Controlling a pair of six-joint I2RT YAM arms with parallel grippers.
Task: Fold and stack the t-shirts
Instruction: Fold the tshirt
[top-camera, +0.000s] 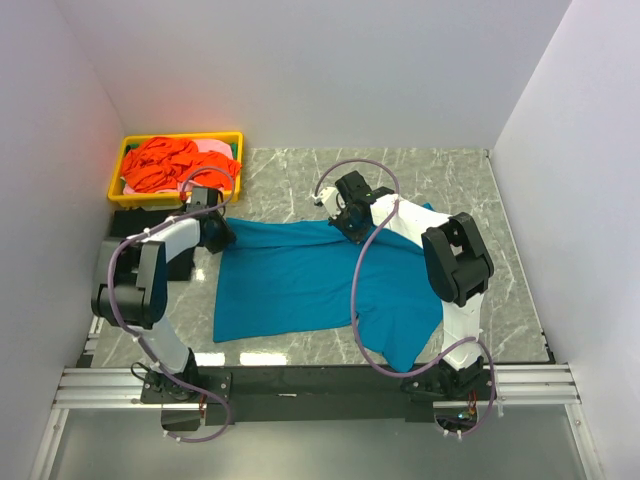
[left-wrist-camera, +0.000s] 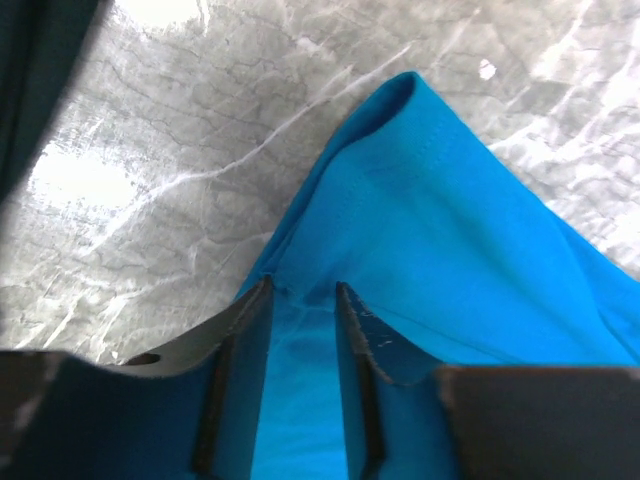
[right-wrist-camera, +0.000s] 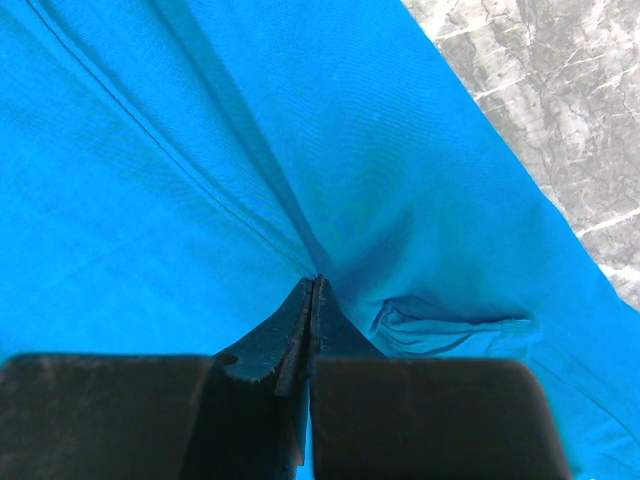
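Observation:
The t-shirt's far edge is bent because my right gripper holds its middle, so next my right gripper takes the t-shirt's far corner (top-camera: 429, 207) opposite my left gripper and pulls.
A large teal-blue t-shirt (top-camera: 300, 280) lies spread on the marble table. My left gripper (top-camera: 215, 235) is at its far left corner. In the left wrist view my left gripper (left-wrist-camera: 302, 292) has its jaws apart, with the teal cloth (left-wrist-camera: 450, 230) lying between them and the corner pointing away. My right gripper (top-camera: 350, 222) is at the shirt's far edge near the middle. In the right wrist view my right gripper (right-wrist-camera: 316, 282) is shut on the teal cloth (right-wrist-camera: 200, 150), and creases run out from the tips. An orange-red shirt (top-camera: 165, 165) with pink (top-camera: 215, 148) and green (top-camera: 237, 150) ones lies in the tray.
The yellow tray (top-camera: 180, 137) stands at the far left corner, just behind my left arm. White walls close in the left, far and right sides. A dark shape (left-wrist-camera: 30, 60) shows at the upper left of the left wrist view.

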